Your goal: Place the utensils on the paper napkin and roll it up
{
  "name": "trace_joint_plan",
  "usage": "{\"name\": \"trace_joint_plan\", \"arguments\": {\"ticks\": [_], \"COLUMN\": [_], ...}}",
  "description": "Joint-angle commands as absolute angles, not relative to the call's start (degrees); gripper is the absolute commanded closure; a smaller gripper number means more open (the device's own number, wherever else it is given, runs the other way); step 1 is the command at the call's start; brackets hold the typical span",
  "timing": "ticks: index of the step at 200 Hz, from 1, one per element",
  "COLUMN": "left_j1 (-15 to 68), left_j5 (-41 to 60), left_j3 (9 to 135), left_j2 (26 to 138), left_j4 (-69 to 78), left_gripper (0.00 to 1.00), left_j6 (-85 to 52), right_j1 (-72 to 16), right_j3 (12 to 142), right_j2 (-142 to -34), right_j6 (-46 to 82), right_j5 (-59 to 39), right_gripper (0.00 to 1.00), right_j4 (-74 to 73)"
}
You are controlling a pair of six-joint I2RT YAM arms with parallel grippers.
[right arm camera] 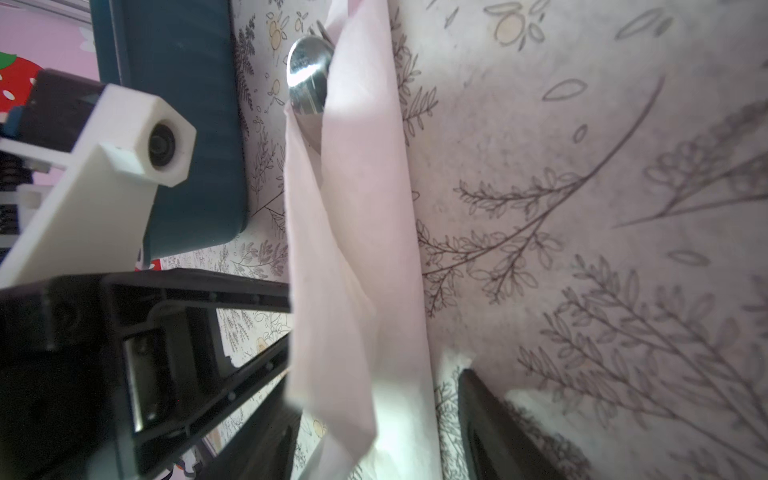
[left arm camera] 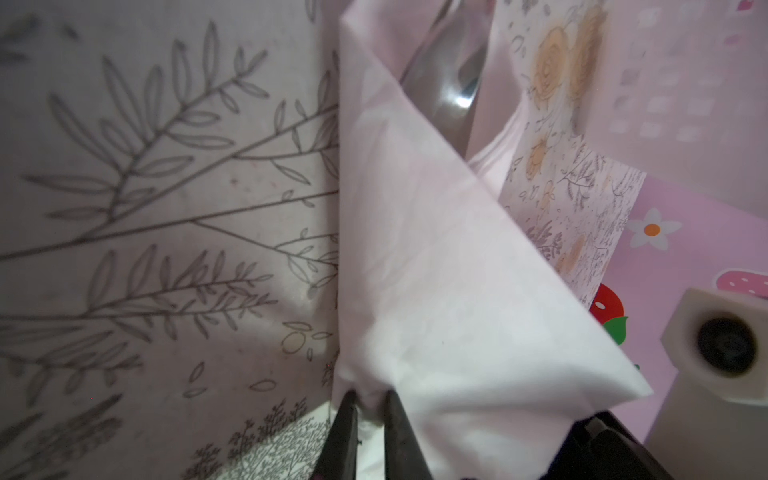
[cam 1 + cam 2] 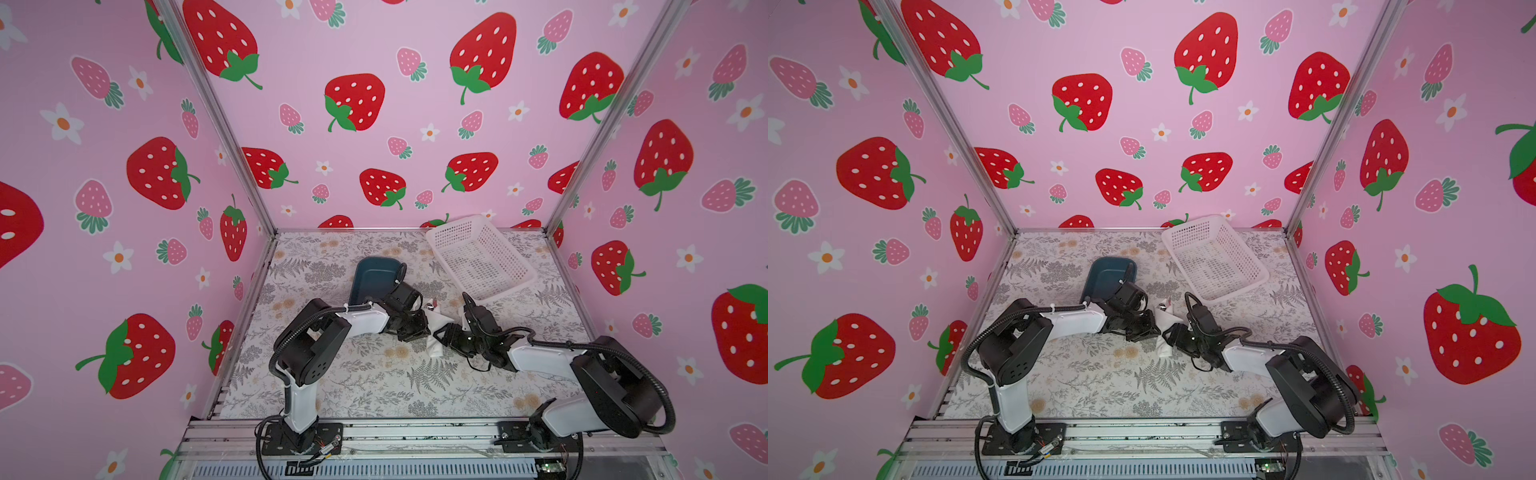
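The napkin's corner sticks out loose while my left gripper pinches the roll's edge, so next my right gripper pinches that corner (image 1: 340, 400) and pulls the napkin's flap across.
The paper napkin (image 3: 436, 328) (image 3: 1165, 328) lies folded into a long white roll on the floral table between my two grippers. In the right wrist view the napkin (image 1: 357, 249) wraps the utensils, and a silver spoon bowl (image 1: 309, 79) sticks out of its far end. The left wrist view shows a shiny metal utensil (image 2: 449, 75) inside the napkin's (image 2: 436, 270) open fold. The other utensils are hidden. My left gripper (image 3: 422, 330) (image 3: 1152, 330) (image 2: 370, 399) pinches an edge of the napkin. My right gripper (image 3: 440, 334) (image 3: 1169, 334) (image 1: 378, 390) straddles the near end of the roll, jaws apart.
A dark blue tub (image 3: 374, 276) (image 3: 1106, 276) (image 1: 187, 124) sits just behind the left arm, close to the roll. A white perforated basket (image 3: 478, 257) (image 3: 1214, 257) stands at the back right. Pink strawberry walls enclose three sides.
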State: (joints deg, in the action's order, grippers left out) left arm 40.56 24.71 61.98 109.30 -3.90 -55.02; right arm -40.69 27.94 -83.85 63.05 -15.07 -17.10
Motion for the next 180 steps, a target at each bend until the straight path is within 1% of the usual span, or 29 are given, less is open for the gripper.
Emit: {"name": "trace_joint_plan", "arguments": {"ticks": [1, 24, 37, 41, 73, 83, 94, 103, 114, 131, 142, 180], "left_j1": [40.88, 40.94, 40.95, 40.97, 40.96, 41.01, 40.96, 40.96, 40.87, 40.95, 40.95, 40.9], "left_j5": [25.49, 25.58, 25.55, 25.5, 25.57, 25.47, 25.28, 25.12, 24.91, 24.36, 24.21, 24.64], "left_j3": [64.42, 64.68, 64.86, 64.95, 65.3, 65.24, 65.17, 65.12, 64.97, 65.1, 64.96, 63.5], "left_j2": [110.5, 110.57, 110.5, 110.4, 109.66, 109.13, 108.36, 107.61, 106.83, 105.55, 104.68, 103.1], "left_j4": [-4.25, -4.26, -4.31, -4.31, -4.79, -4.92, -5.25, -5.52, -5.94, -7.4, -8.19, -8.48], "left_gripper": [0.84, 0.84, 0.84, 0.84, 0.84, 0.84, 0.82, 0.81, 0.79, 0.78, 0.78, 0.78], "left_j6": [-54.13, -54.12, -54.05, -54.12, -53.9, -53.86, -53.71, -53.62, -53.5, -52.54, -52.1, -52.1], "right_j1": [-40.21, -39.95, -39.87, -39.84, -39.51, -39.39, -39.41, -39.27, -39.29, -39.2, -39.16, -38.59], "right_j3": [29.68, 30.82, 30.85, 30.78, 29.91, 29.62, 29.07, 28.55, 27.94, 26.81, 26.1, 24.4], "right_j2": [-85.57, -86.98, -87.67, -87.88, -88.18, -87.81, -87.31, -86.95, -86.6, -86.12, -85.88, -84.84], "right_j6": [61.66, 60.91, 60.88, 60.87, 60.73, 60.74, 60.73, 60.91, 61.0, 61.53, 61.95, 62.58], "right_j5": [-15.44, -15.86, -15.78, -15.75, -15.83, -15.88, -16.05, -16.17, -16.69, -17.22, -17.79, -18.83], "right_gripper": [0.39, 0.46, 0.48, 0.52, 0.61, 0.64, 0.69, 0.71, 0.76, 0.77, 0.8, 0.81], "right_j4": [-16.56, -16.29, -16.26, -16.18, -16.38, -16.43, -16.85, -17.3, -18.0, -19.28, -20.32, -22.28]}}
